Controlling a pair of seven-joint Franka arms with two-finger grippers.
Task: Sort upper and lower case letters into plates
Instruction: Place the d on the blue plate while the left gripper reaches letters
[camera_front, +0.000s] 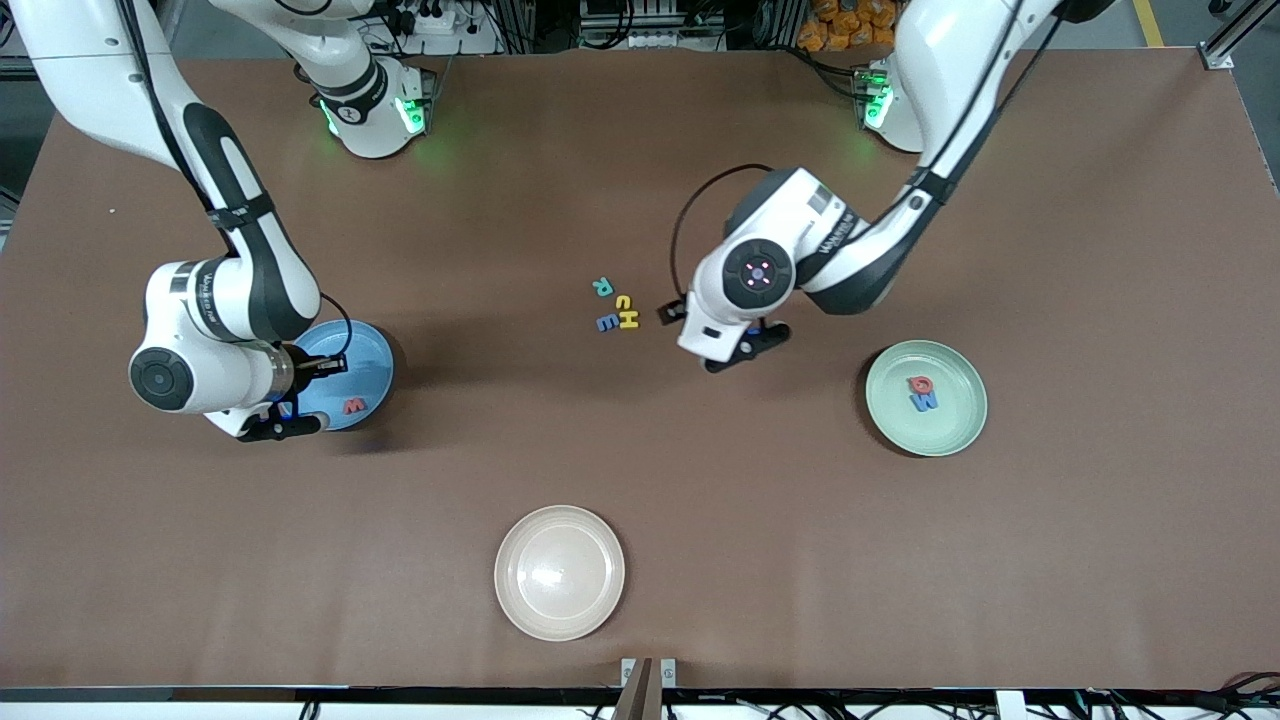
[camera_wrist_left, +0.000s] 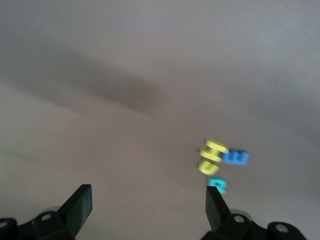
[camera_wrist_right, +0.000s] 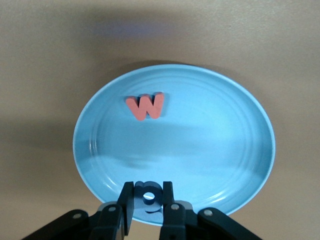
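The fingers of my left gripper should close on the teal R's legs (camera_front: 600, 284) (camera_wrist_left: 220, 190) to pick that letter out from beside the yellow letters.
The light blue plate (camera_front: 370, 360) (camera_wrist_right: 215, 145) lies toward the right arm's end of the table, with a red W (camera_front: 355, 406) (camera_wrist_right: 146, 106) in it. My right gripper (camera_front: 288, 412) (camera_wrist_right: 147, 185) hangs over that plate's rim, shut on a small blue letter (camera_wrist_right: 154, 188) with a round hole. The mint green plate (camera_front: 950, 430), toward the left arm's end, holds a red letter (camera_front: 919, 383) and a blue M (camera_front: 925, 402). On the table between the plates lie a teal R (camera_front: 603, 287) (camera_wrist_left: 218, 185), yellow letters (camera_front: 626, 312) (camera_wrist_left: 212, 156) and a blue E (camera_front: 606, 323) (camera_wrist_left: 236, 158). My left gripper (camera_front: 738, 352) (camera_wrist_left: 147, 205) is open over bare table beside them.
A beige plate (camera_front: 559, 572) with nothing in it sits nearest the front camera, midway along the table. Both arm bases (camera_front: 375, 110) stand at the edge of the table farthest from the front camera.
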